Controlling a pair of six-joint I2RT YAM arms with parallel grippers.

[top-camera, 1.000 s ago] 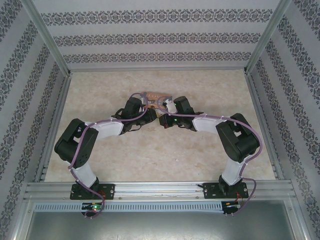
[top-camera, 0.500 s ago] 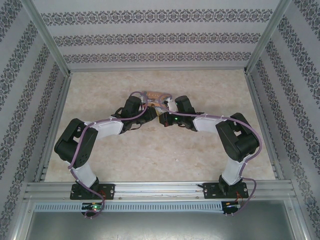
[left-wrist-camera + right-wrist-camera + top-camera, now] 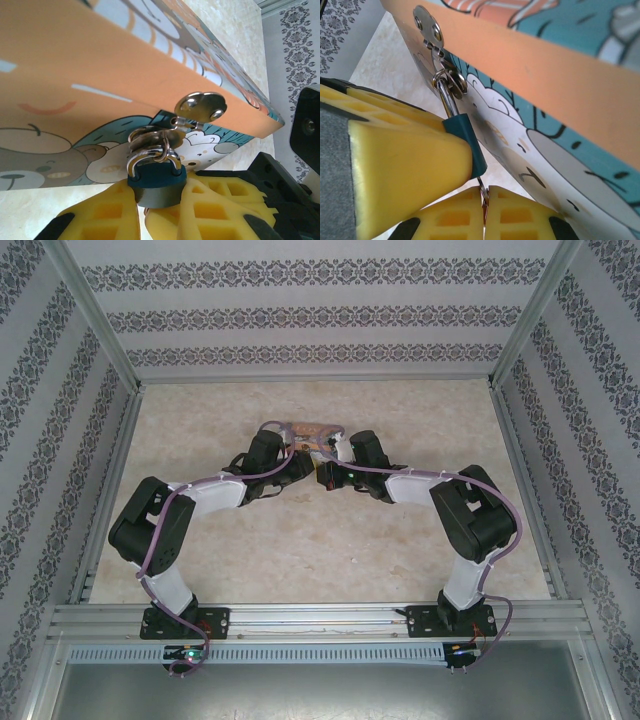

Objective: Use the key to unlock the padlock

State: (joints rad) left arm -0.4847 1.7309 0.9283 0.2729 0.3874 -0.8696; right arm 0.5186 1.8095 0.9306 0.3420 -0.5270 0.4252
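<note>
The padlock is held by its narrow sides in my left gripper, so I need to open it, back off and come round to grip the padlock's broad sides [image 3: 158,181] before unlocking.
The small teal padlock [image 3: 156,182] hangs by its silvery shackle [image 3: 150,155] from the hasp of the orange picture tin [image 3: 100,75]. My left gripper [image 3: 156,202] is shut on the padlock's body, a yellow finger [image 3: 100,215] on each side. In the right wrist view the padlock [image 3: 467,140] is seen edge-on against the left gripper's finger [image 3: 395,165]. My right gripper [image 3: 485,202] is shut on the thin metal key [image 3: 483,192], whose tip meets the padlock's underside. From above, both grippers [image 3: 292,455] [image 3: 325,458] meet beside the tin [image 3: 308,430].
The tin lies tilted on the beige tabletop [image 3: 300,540] near the middle back. Patterned walls and a metal frame [image 3: 100,340] enclose the table. Part of the right arm's black housing [image 3: 305,125] stands close beside the left gripper.
The tin and both grippers have edged slightly toward the back of the table. Both grips are unchanged.
</note>
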